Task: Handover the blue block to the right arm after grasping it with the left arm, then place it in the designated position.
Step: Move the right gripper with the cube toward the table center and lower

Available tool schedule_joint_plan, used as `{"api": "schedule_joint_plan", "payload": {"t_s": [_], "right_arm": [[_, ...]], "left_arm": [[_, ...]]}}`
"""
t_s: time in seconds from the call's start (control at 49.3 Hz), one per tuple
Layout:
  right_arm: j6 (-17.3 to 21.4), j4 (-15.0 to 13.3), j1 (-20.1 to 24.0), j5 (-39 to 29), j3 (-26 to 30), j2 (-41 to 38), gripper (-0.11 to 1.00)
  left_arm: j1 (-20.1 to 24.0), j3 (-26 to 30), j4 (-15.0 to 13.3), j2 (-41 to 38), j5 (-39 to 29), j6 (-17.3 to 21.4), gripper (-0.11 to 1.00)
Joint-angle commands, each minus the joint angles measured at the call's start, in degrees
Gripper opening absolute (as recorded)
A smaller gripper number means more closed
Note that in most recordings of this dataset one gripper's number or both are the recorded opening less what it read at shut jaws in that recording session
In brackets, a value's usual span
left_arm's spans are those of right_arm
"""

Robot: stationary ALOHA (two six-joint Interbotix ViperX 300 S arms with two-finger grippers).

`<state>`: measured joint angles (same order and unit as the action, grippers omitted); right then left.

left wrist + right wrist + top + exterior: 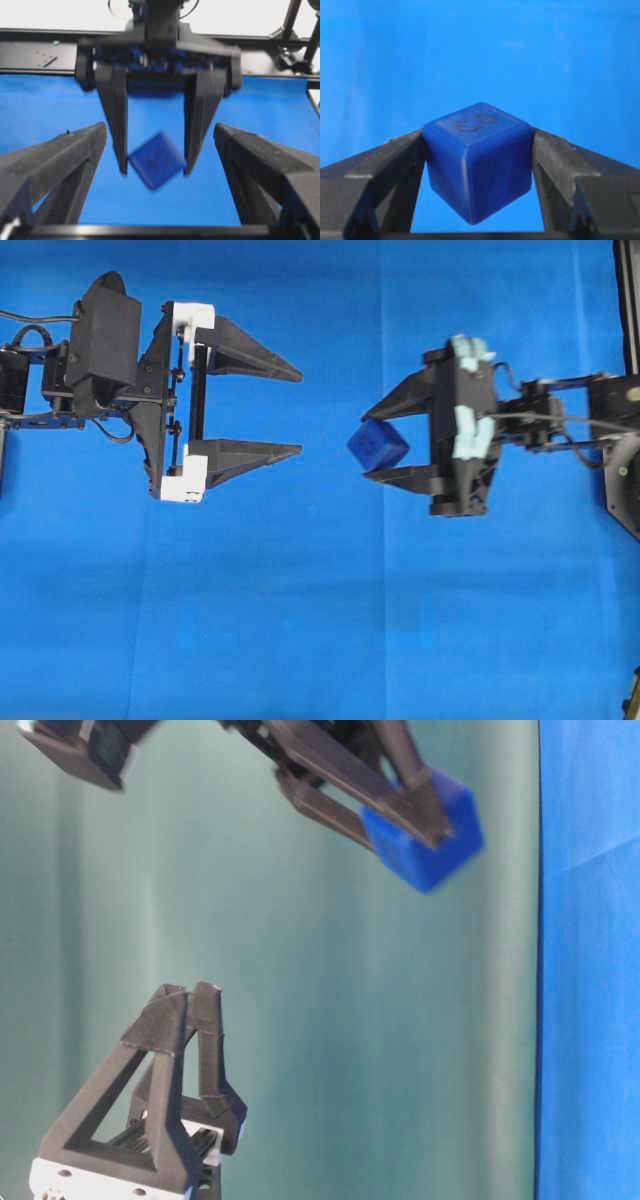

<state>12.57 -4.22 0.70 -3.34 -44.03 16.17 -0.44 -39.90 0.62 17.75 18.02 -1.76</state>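
Observation:
My right gripper will let go of the blue block on the blue cloth in the gap (355, 476) next to my left gripper. The block is now held off the cloth.
The blue block (378, 446) is a small dark-blue cube, held off the cloth between the fingers of my right gripper (366, 446), the one with pale blue-green brackets. In the right wrist view the block (477, 160) is pinched corner-down between both fingers, printed mark facing up, and the right gripper (477, 132) is shut on it. My left gripper (300, 411), with white brackets, is wide open and empty, a short gap left of the block. In the left wrist view the block (157, 160) hangs between the right arm's fingers (115, 115), beyond my open left fingertips (95, 135).
Blue cloth (320, 620) covers the table. A black frame rail (40, 52) runs along the far edge in the left wrist view. A black post (627, 300) stands at the overhead view's right edge. A green backdrop (350, 1020) fills the table-level view.

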Motion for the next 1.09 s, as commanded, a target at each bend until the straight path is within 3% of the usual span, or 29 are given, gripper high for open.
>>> {"api": "schedule_joint_plan", "payload": {"t_s": [0.0,0.487,1.075], "right_arm": [[0.09,0.18,0.0,3.43,1.49,-2.72,0.54],[1.14,2.55,0.0,14.77,2.02,-18.19,0.54],[1.14,3.87,0.0,19.25,2.55,-23.91,0.54]], "left_arm": [[0.09,0.97,0.0,1.14,0.26,0.18,0.93],[0.26,0.88,0.09,1.23,0.18,0.26,0.93],[0.44,0.88,0.09,1.23,0.18,0.35,0.93]]}}
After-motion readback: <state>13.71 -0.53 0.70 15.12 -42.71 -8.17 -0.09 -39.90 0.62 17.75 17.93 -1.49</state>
